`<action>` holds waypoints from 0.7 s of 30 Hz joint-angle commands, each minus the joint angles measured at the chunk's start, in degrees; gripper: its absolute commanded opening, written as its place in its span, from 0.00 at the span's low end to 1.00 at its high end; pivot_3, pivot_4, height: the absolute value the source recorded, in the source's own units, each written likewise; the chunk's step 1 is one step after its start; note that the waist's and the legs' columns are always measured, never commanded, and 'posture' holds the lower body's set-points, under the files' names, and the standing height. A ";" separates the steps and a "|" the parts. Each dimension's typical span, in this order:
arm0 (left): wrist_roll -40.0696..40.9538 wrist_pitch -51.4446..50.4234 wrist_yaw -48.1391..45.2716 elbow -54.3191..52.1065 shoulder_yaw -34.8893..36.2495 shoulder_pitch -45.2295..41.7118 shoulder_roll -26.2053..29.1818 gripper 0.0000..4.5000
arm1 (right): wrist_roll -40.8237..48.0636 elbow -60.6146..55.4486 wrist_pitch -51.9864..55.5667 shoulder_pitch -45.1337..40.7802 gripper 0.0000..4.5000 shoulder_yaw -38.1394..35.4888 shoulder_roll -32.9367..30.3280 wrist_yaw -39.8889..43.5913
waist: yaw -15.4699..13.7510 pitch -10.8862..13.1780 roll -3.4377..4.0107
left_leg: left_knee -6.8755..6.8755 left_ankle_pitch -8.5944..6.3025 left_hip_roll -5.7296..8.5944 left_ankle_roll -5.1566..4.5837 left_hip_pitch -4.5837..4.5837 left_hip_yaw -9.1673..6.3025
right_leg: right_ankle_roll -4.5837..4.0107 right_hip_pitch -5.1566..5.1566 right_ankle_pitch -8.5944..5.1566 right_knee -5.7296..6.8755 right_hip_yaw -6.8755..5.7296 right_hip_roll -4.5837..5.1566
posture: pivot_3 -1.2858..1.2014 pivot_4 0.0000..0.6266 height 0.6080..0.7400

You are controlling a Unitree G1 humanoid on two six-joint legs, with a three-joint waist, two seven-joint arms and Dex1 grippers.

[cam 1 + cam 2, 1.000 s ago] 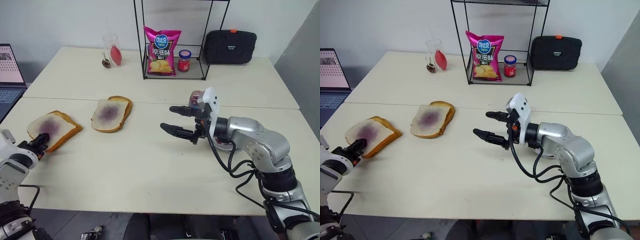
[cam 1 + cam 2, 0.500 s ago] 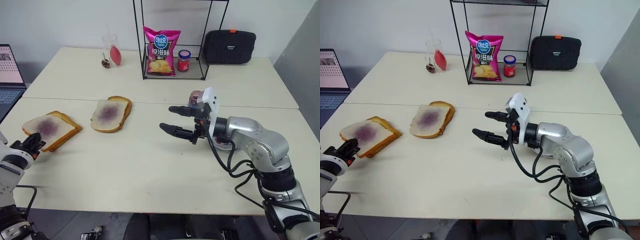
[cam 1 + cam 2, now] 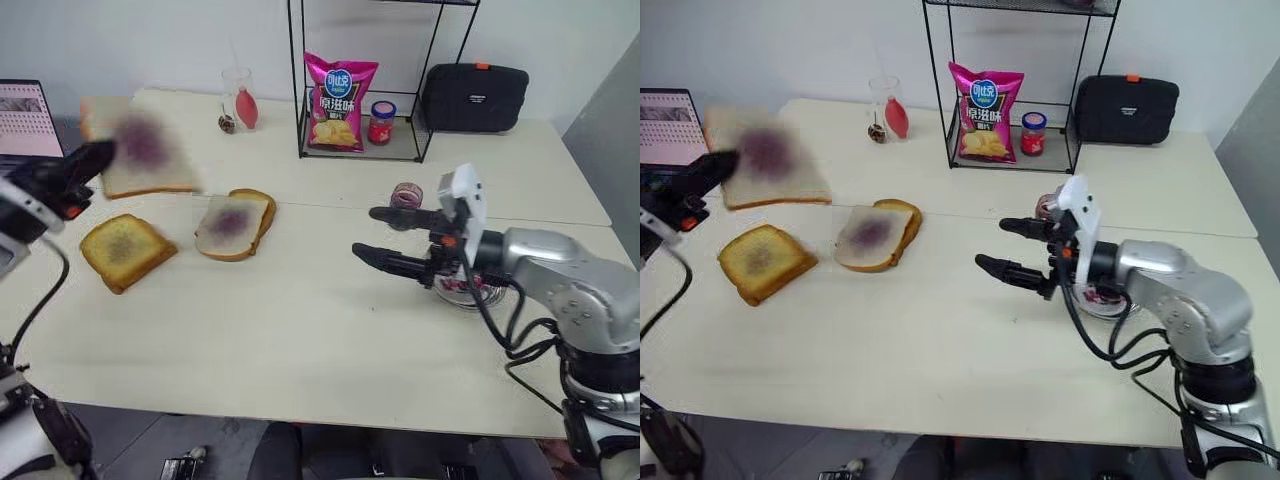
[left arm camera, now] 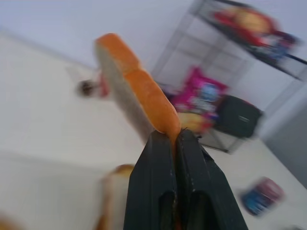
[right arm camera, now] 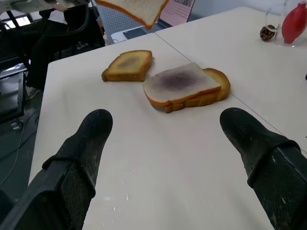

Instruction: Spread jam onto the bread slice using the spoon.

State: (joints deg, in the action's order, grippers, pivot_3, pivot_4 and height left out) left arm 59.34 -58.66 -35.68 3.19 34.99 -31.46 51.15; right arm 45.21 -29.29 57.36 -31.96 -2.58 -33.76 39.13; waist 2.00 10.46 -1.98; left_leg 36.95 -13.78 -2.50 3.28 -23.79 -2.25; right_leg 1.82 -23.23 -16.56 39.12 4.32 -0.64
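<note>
The robot's left gripper will release the bread slice on bare table [image 3: 339, 279] between the stacked slices and the steel dish.
The bread slice [image 3: 145, 155], white with a dark purple jam patch in its middle, hangs in the air over the table's left side. My left gripper [image 3: 93, 162] is shut on its edge. In the left wrist view the two fingers [image 4: 158, 187] pinch the tan crust [image 4: 144, 91]. Right of centre, my right gripper [image 3: 365, 231] hovers open and empty above the table, pointing left. Behind it is a steel dish [image 3: 1092, 305] with purple jam smears. The spoon is hidden.
A golden toasted slice [image 3: 127, 250] lies below the lifted one. A white jam-smeared slice [image 3: 232, 224] rests on a brown slice at centre. At the back are a wire rack [image 3: 300, 90], a chips bag [image 3: 340, 100], a red jar [image 3: 381, 122], a black bag [image 3: 475, 97], a glass [image 3: 240, 100] and a laptop [image 3: 25, 115].
My left gripper shut on the bread slice's edge and lifted it up and to the right, off the toasted slice. The right gripper barely moved. The camera view shifted.
</note>
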 commanded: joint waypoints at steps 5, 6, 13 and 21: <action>-4.39 -2.00 -16.34 -8.74 -26.25 -2.80 -0.78 0.00 | 10.22 -10.14 7.25 5.67 1.00 -8.91 -5.46 -5.29 | -0.07 0.04 0.06 | 0.02 0.02 -0.07 -0.03 -0.01 -0.36 | -0.09 -0.03 -0.05 0.29 -0.21 -0.32 | 0.52 0.24 1.00; -7.60 0.29 -18.26 -9.09 -30.41 -2.31 -0.88 0.00 | 11.13 -10.92 7.70 6.48 1.00 -9.61 -5.76 -6.16 | -0.11 0.04 0.06 | 0.02 0.02 -0.06 -0.03 -0.01 -0.37 | -0.10 -0.03 -0.05 0.30 -0.21 -0.32 | 0.52 0.24 1.00; -18.22 10.67 -25.92 -1.27 -42.32 -5.02 -8.85 0.00 | 16.10 -15.43 8.77 11.41 1.00 -12.40 -5.13 -14.92 | -0.11 0.03 0.20 | 0.07 0.05 -0.04 -0.07 0.01 -0.35 | -0.12 -0.04 -0.06 0.39 -0.17 -0.35 | 0.52 0.24 1.00; -37.38 31.03 -24.65 18.43 -49.60 -8.82 -16.81 0.00 | 20.32 -18.44 7.61 15.71 1.00 -13.89 -5.35 -23.69 | -0.21 -0.04 0.31 | 0.11 0.07 0.04 -0.11 -0.02 -0.39 | -0.11 0.00 -0.06 0.37 -0.16 -0.32 | 0.52 0.24 1.00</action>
State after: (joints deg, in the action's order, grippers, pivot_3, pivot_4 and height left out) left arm 26.36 -33.71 -61.75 16.47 -14.44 -37.79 36.27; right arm 63.78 -45.32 66.51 -16.68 -14.59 -38.64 17.65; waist 1.80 10.42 -1.67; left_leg 37.07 -13.71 -2.45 3.17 -23.80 -2.65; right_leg 1.71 -23.22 -16.63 39.51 4.14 -0.96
